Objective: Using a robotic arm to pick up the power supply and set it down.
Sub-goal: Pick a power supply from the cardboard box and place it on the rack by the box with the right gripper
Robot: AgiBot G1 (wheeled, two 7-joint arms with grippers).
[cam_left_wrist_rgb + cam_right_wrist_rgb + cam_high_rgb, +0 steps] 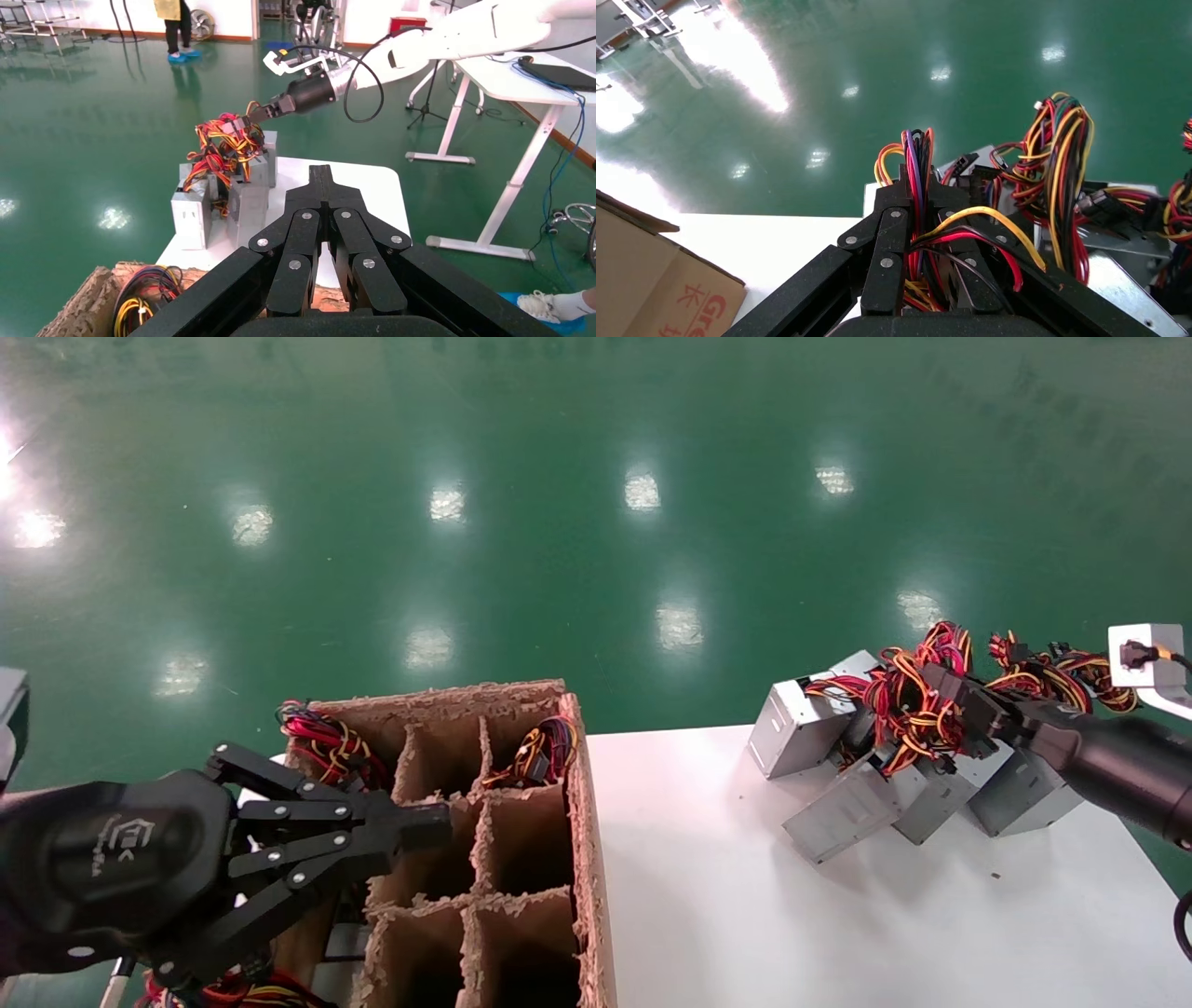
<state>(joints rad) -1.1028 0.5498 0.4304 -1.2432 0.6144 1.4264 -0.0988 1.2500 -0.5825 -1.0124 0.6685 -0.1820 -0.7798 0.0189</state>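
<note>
The robot's right hand will release the wire bundle between the two power supplies nearest the cardboard box (861, 713).
Several silver-grey power supply boxes (843, 812) lie piled at the back right of the white table (745, 915), their red, yellow and black wires (908, 700) tangled on top. My right gripper (936, 682) reaches into that tangle from the right. In the right wrist view this gripper (916, 184) is shut on a wire bundle (916, 151) that runs between its fingers. Which box those wires belong to is hidden. A metal box (1123, 281) lies just beyond. My left gripper (433, 823) hangs shut and empty over the cardboard box, its tips (322, 172) pressed together.
A cardboard box with dividers (587, 859) stands at the table's left end. Wire bundles (545, 752) show in its back compartments. A green floor lies beyond the table's edge. In the left wrist view the pile (193, 210) and the right arm (393, 56) show farther off.
</note>
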